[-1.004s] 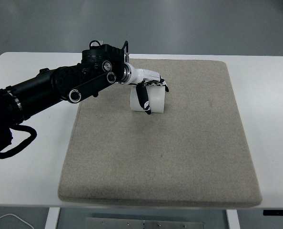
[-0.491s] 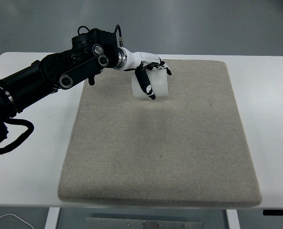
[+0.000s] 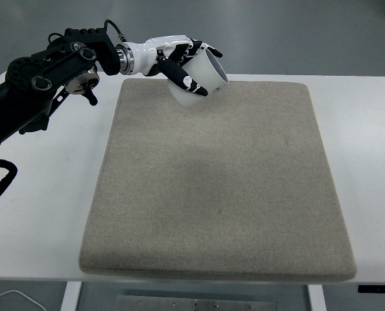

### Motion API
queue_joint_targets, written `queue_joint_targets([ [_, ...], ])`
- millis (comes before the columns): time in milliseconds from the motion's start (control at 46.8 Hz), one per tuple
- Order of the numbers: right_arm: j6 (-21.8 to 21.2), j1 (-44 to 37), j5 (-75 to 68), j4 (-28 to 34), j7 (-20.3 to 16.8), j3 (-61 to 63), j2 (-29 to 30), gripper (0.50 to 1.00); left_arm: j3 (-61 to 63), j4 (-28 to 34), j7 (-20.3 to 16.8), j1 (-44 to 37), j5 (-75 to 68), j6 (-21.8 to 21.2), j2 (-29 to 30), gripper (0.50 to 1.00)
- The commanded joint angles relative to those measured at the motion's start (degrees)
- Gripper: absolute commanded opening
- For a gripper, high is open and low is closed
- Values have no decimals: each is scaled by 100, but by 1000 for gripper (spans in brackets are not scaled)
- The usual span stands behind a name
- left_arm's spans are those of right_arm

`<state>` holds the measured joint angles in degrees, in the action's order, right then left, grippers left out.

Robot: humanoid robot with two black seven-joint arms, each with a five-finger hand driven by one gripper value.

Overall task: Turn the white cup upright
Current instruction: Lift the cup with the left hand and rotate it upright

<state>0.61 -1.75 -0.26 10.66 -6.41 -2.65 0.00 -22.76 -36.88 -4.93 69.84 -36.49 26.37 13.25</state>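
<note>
My left gripper needs to set the white cup, now tilted above the mat's far edge, down upright on the beige mat inside the far corner (image 3: pixel 173 149) nearest my arm.
My left hand (image 3: pixel 186 61) is shut on the white cup (image 3: pixel 202 83) and holds it in the air above the far edge of the beige mat (image 3: pixel 218 181). The cup is tilted, with its open mouth turned up and to the right. The thumb (image 3: pixel 179 76) lies across the near side of the cup and the other fingers wrap over its top. The black left arm (image 3: pixel 50 71) comes in from the upper left. The right arm is out of view.
The mat covers the middle of a white table (image 3: pixel 43 194). Grey floor lies beyond the table's far edge.
My left hand has lifted the cup off the mat and carried it up and toward the far edge. The cup has turned from lying on its side to tilted with its mouth showing.
</note>
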Motion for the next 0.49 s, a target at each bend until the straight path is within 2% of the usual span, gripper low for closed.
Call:
queue_joint_targets([
  [0,0,-1,0,6,-1,1,0,930,-9,-4,-218,-137,273,9,28,596],
  [85,0,-1,0,6,-1,1,0,930,-10,5,-526,-278,537,17,46,596],
  [320,0,-1,0,-3,-1,1,0,930,-9,-4,-1730,-709,1222,44,37,596],
  [470,0,-1,0,-3,-1,1,0,930,-18,101,-2108,-911,1706,509,46,593],
])
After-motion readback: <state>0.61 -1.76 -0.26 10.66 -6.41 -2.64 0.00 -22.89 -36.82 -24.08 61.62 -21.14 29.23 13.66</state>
